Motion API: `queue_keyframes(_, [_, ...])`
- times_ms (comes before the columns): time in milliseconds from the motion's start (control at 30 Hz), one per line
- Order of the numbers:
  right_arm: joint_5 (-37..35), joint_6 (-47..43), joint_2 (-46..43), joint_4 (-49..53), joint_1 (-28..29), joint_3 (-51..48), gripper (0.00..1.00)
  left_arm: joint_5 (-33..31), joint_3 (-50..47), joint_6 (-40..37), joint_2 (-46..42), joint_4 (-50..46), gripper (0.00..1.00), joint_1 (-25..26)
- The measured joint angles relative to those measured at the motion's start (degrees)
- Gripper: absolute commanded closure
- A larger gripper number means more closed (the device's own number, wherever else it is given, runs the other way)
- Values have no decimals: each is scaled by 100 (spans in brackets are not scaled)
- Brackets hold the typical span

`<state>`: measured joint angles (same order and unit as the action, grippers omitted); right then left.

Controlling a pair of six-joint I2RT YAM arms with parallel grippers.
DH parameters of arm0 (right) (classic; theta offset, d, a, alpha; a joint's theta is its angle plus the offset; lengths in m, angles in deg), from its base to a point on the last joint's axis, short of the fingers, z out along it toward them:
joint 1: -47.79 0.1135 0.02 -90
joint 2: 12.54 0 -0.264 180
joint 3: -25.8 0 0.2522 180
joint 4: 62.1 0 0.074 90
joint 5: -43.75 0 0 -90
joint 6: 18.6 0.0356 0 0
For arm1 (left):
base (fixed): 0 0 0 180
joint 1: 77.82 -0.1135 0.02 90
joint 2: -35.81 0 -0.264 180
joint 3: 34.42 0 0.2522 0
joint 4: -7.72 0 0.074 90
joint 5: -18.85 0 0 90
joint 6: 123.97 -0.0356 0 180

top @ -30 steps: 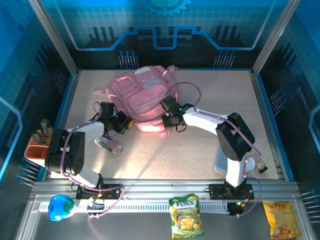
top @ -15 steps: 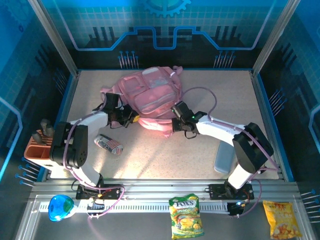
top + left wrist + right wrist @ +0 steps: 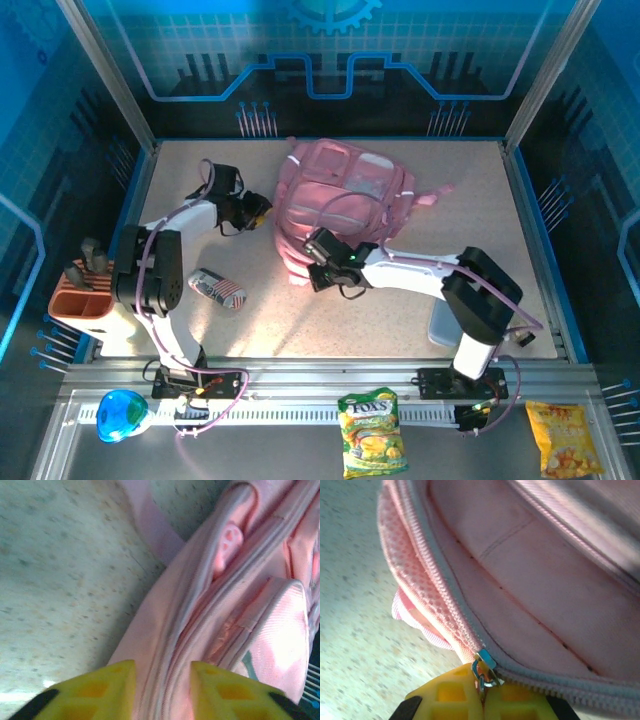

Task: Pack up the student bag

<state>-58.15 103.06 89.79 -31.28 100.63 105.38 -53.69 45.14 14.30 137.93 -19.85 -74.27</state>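
My left gripper will pinch the zip edge [image 3: 282,240] that lies loose behind my right gripper's zipper pull and hold it still before the bag is unzipped further.
The student bag [image 3: 345,200], a soft pink backpack, lies at the table's back middle, one strap trailing right. My right gripper [image 3: 322,270] sits at the bag's near left corner. In the right wrist view its yellow fingers [image 3: 450,695] are shut on the metal zipper pull [image 3: 485,672] of the grey zip, below the pink bag wall [image 3: 545,580]. My left gripper [image 3: 255,212] hovers just left of the bag. In the left wrist view its yellow fingers [image 3: 100,690] stand apart, open, with pink bag seams [image 3: 210,610] showing between and beyond them.
A small striped pouch [image 3: 217,289] lies on the table in front of the left arm. An orange holder [image 3: 78,300] stands at the left edge. A grey flat item [image 3: 445,322] lies by the right arm's base. Snack packets [image 3: 372,432] [image 3: 564,438] and a blue object [image 3: 120,414] rest on the front rail.
The bag has swung round and shifted right. My right gripper, still on the zipper pull, moved left and nearer. My left gripper opened and let go of the bag.
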Motion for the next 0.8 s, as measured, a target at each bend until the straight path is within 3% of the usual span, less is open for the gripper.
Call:
queue_keyframes(333, [470,-66,763,-210,2,968,100,-396,-557,-168,-1373,-946,35,33])
queue_keyframes(667, [540,-63,776,-238,-2,981,100,-330,-310,-149,-704,-1342,36,715])
queue_keyframes(800, [535,-61,776,-251,-2,966,100,-485,76,-179,-352,-1596,41,876])
